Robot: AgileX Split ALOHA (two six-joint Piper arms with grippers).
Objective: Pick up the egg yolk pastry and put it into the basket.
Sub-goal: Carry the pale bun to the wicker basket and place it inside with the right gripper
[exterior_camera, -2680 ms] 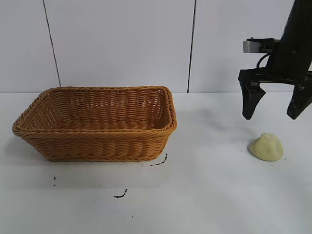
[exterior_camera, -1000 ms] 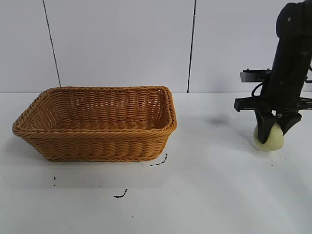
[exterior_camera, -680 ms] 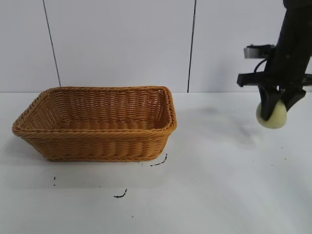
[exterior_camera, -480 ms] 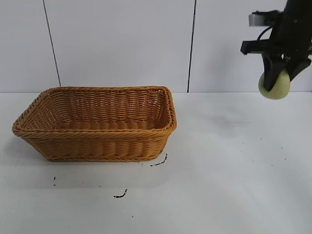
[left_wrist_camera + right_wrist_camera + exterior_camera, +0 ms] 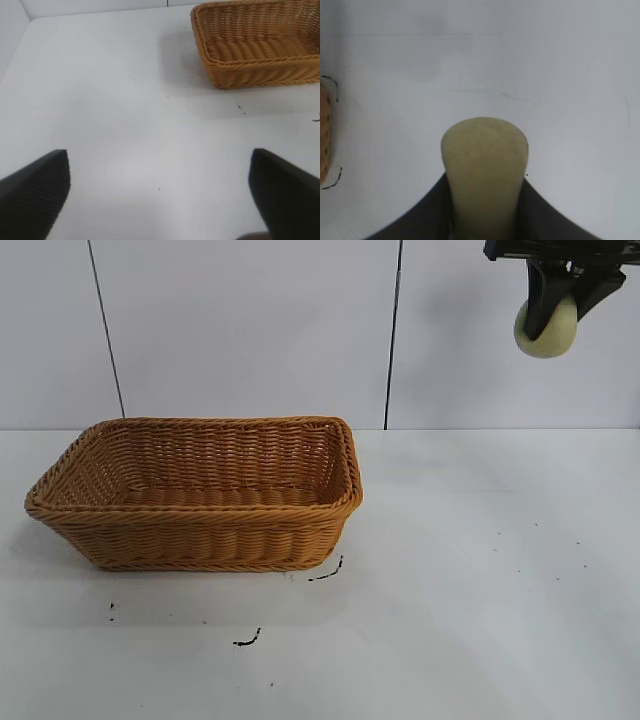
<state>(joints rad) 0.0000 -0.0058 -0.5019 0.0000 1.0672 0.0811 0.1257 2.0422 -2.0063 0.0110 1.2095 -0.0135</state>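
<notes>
Next, I release the egg yolk pastry with my right gripper on the basket's bottom, midway (image 5: 228, 492) along the basket's near rim.
High at the top right of the exterior view, my right gripper (image 5: 556, 310) is shut on the pale yellow egg yolk pastry (image 5: 547, 332), well above the table. The right wrist view shows the pastry (image 5: 485, 170) squeezed between both black fingers (image 5: 425, 215). The orange-brown wicker basket (image 5: 200, 530) stands on the white table at the left, far from the pastry, with nothing seen inside. In the left wrist view the basket (image 5: 250, 75) lies farther off, and my left gripper (image 5: 160, 195) is open over bare table.
Small black marks (image 5: 326, 574) dot the white table in front of the basket. A white panelled wall with dark seams (image 5: 394, 335) stands behind. An edge of the basket (image 5: 324, 140) shows in the right wrist view.
My right gripper closed on the pastry on the table at the right and has lifted it steadily upward and slightly left. The basket has not moved.
</notes>
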